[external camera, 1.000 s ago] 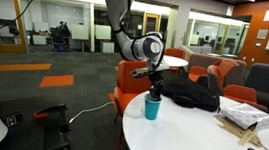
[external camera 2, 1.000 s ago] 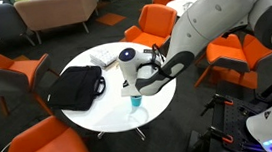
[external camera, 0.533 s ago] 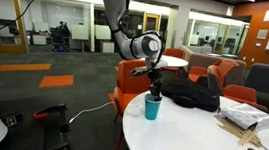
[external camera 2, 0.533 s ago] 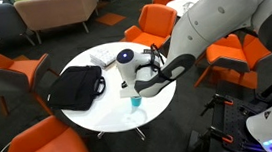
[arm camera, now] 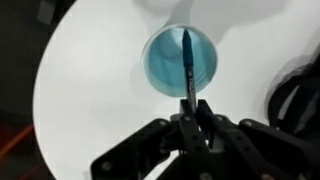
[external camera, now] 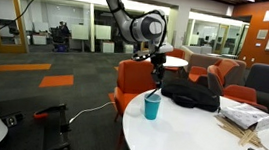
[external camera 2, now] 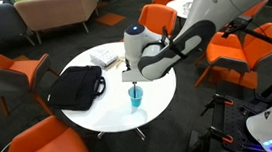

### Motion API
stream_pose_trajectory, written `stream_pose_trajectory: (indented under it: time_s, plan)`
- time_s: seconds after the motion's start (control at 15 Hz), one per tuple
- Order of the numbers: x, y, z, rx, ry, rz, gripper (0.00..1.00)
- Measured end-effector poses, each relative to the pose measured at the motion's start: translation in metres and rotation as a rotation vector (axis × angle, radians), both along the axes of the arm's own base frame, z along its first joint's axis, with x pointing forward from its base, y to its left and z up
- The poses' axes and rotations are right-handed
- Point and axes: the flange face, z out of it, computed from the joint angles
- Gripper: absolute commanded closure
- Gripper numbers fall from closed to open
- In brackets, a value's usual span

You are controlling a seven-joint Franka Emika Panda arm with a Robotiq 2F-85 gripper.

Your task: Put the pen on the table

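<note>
I should let go of the blue pen on the bare white table [external camera: 182,148] between the teal cup and the books. The pen hangs over the open cup now.
My gripper [arm camera: 190,108] is shut on the thin blue pen [arm camera: 187,60], which hangs straight down from the jaws. The pen's lower end points into the open teal cup [arm camera: 165,62] directly below. In both exterior views the gripper [external camera: 157,73] [external camera 2: 131,76] is raised above the cup [external camera: 151,108] [external camera 2: 135,97], which stands near the edge of the large round white table [external camera: 198,142] [external camera 2: 104,104]. The pen [external camera: 155,87] shows as a thin dark line between the fingers and the cup rim.
A black bag [external camera: 193,91] [external camera 2: 75,87] lies on the table beyond the cup. A white box and wooden sticks lie at the table's far side. Orange chairs [external camera: 132,80] [external camera 2: 151,24] ring the table. A dark cart [external camera: 54,122] stands on the floor.
The gripper has risen straight up from the cup with the pen in it. The pen now hangs with its lower end still inside the cup, and the cup has not moved.
</note>
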Motion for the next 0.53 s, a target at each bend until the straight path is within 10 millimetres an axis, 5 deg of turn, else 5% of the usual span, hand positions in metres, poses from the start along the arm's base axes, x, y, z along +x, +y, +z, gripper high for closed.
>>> stream_pose_trajectory:
  time_s: [0.2, 0.53]
  plan:
    - [-0.025, -0.051, 0.019, 0.073, 0.021, -0.072, 1.0]
    - [-0.073, -0.154, 0.022, 0.049, 0.055, -0.254, 1.0]
